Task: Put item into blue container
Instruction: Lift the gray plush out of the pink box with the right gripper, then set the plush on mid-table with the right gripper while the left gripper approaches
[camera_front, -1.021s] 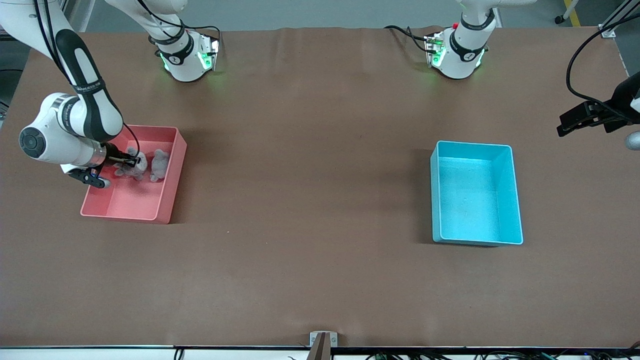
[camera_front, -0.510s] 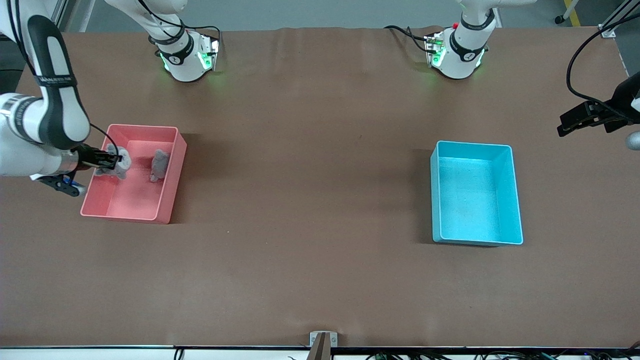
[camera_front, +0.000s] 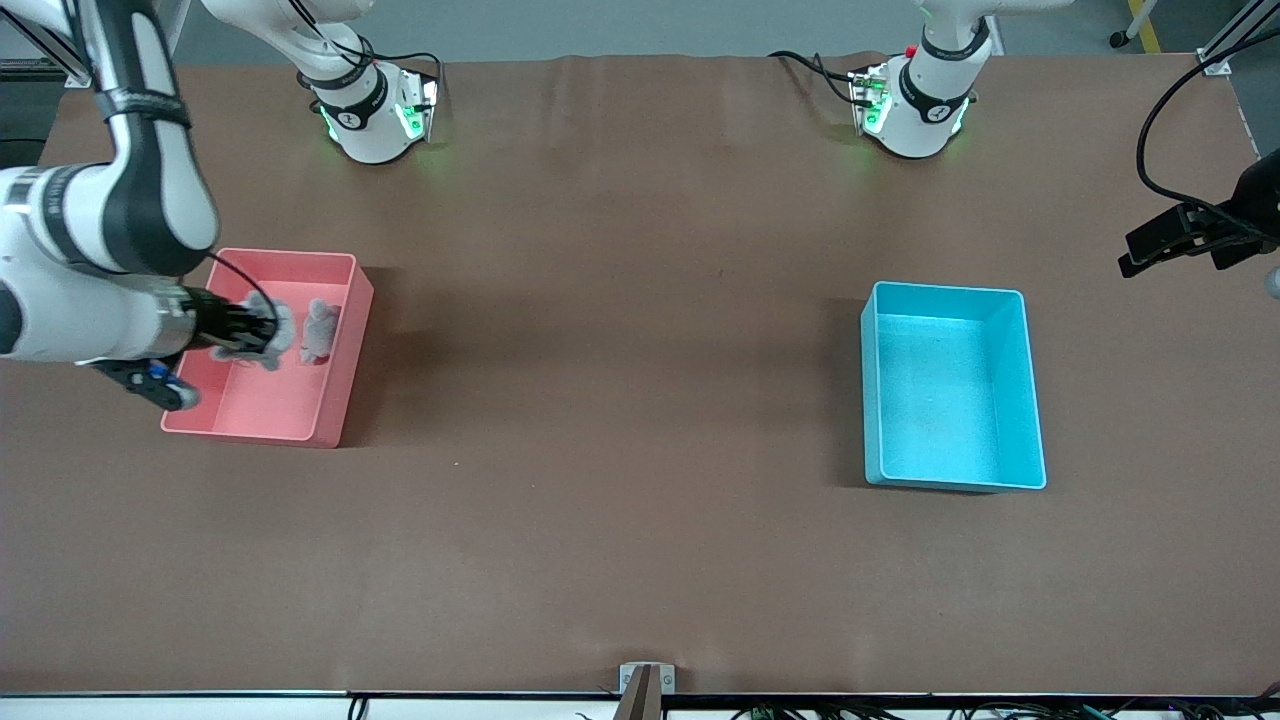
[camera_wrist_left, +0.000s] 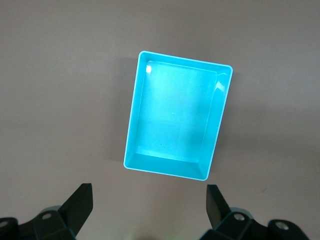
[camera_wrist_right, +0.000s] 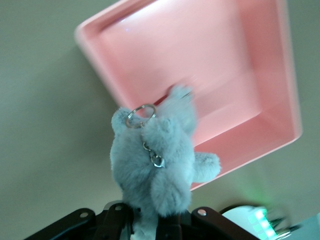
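Note:
My right gripper should release the grey plush bear on the brown tabletop midway (camera_front: 630, 368) between the pink bin and blue container.
A grey plush bear (camera_front: 272, 332) with a key ring (camera_wrist_right: 140, 115) hangs over the pink bin (camera_front: 345, 380), and my right gripper (camera_front: 250, 333) is shut on its lower body. In the right wrist view the bear (camera_wrist_right: 155, 165) sticks out from the right gripper (camera_wrist_right: 150, 222), with the pink bin (camera_wrist_right: 210, 65) below it. The blue container (camera_front: 945, 400) stands bare toward the left arm's end of the table. My left gripper (camera_front: 1150, 245) waits open in the air at that end of the table. Its wrist view looks down on the blue container (camera_wrist_left: 175, 120) past the spread left gripper (camera_wrist_left: 149, 192).
A second grey plush toy (camera_front: 320, 332) lies in the pink bin beside the held one. Both robot bases stand along the table's edge farthest from the front camera. A wide stretch of brown tabletop (camera_front: 620, 380) separates the two bins.
My right gripper has lifted the grey bear off the pink bin's floor and holds it higher above the bin. The left arm has hardly moved.

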